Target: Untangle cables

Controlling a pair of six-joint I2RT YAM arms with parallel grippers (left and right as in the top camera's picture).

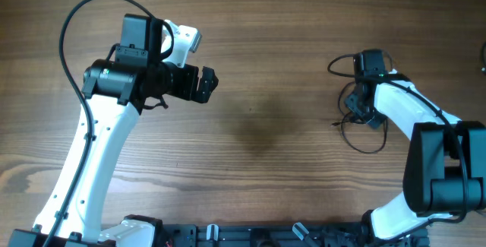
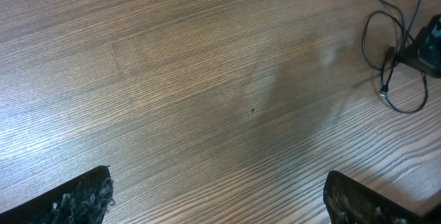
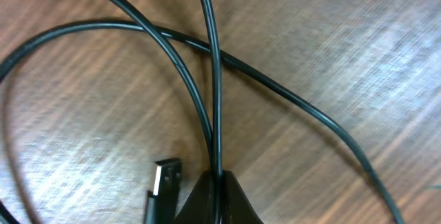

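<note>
Next, my right gripper will let go of the thin black cable from well above the table [image 1: 460,31], near the table's far corner.
The cables [image 1: 370,152] are thin black cords lying in loose, crossing loops at the table's right side. My right gripper [image 1: 357,110] is down among them. In the right wrist view its jaws [image 3: 219,182] are shut on one cable strand [image 3: 215,79], which runs straight up between the fingertips and crosses two other strands. A silvery plug end [image 3: 165,176] lies just left of the jaws. My left gripper [image 1: 209,85] hovers open left of the table's centre, far from the cables. Nothing lies between its fingers [image 2: 83,196]. In the left wrist view the cable loops [image 2: 366,41] show at the upper right.
The wooden table [image 1: 266,125] shows bare wood between the two arms. A thick black cable [image 1: 72,19] arcs over the left arm. Dark equipment lines the front edge [image 1: 250,235].
</note>
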